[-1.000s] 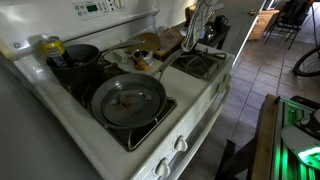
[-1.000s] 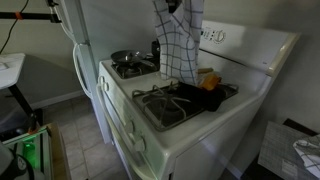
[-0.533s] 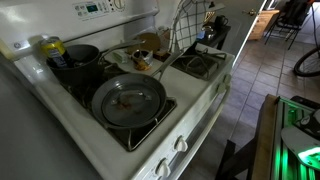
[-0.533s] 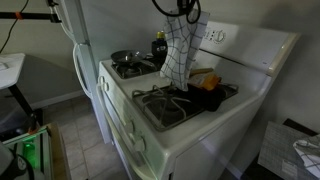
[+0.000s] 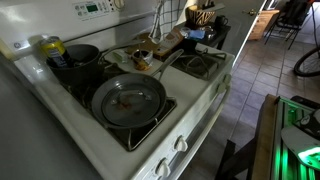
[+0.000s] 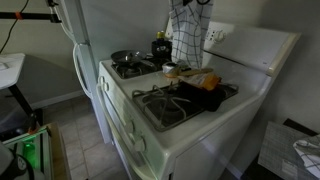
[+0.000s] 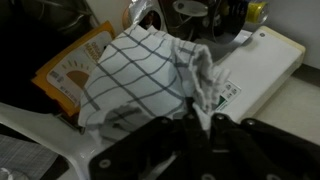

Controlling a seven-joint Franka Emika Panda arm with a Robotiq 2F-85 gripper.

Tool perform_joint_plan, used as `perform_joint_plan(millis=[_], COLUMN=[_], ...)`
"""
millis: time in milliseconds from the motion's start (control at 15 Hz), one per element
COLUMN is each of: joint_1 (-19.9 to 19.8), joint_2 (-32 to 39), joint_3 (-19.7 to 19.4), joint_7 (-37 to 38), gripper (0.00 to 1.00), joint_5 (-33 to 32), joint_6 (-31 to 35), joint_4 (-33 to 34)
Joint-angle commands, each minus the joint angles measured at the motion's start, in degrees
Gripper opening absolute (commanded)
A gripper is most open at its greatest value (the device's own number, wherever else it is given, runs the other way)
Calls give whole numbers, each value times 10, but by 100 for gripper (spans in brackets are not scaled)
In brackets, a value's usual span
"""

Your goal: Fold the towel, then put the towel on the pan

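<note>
Next, my gripper lets go of the white checked towel on the bare burner grate [image 5: 200,56], just past the large grey pan's handle.
The white checked towel [image 6: 186,36] hangs in a bunch from my gripper [image 6: 190,4] above the back of the stove. In an exterior view it shows clearly as a large checked cloth [image 5: 157,22]. The wrist view shows my gripper [image 7: 196,122] shut on a pinched edge of the towel [image 7: 138,76], which drapes below it. The large grey pan [image 5: 128,100] with brown residue sits on a front burner, its handle pointing toward the middle of the stove. It also shows in an exterior view [image 6: 125,59]. The towel is above and behind the pan, not touching it.
A dark deep pot [image 5: 76,60] stands behind the big pan. An open can with food [image 5: 140,58] and an orange-brown box [image 5: 166,42] lie at the stove's back middle. A bare burner grate [image 6: 165,102] is beside them. The control panel [image 6: 245,45] rises behind.
My gripper has carried the hanging towel upward and across the stove toward the back, away from the bare burner. The towel now hangs higher and looks more bunched.
</note>
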Motion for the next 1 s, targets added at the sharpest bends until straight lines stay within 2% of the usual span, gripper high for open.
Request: perform_joint_plan(millis=[0,333,933], joint_1=[-1,-22,-69], joint_2=[5,-10,-24], joint_3=[-13,-31,-48], joint_7=[-36,-57,-74], gripper=[2,2,2], joint_5=[-4,-50,-247], joint_6=[-54,-155,-278], joint_4=[1,-44,-83])
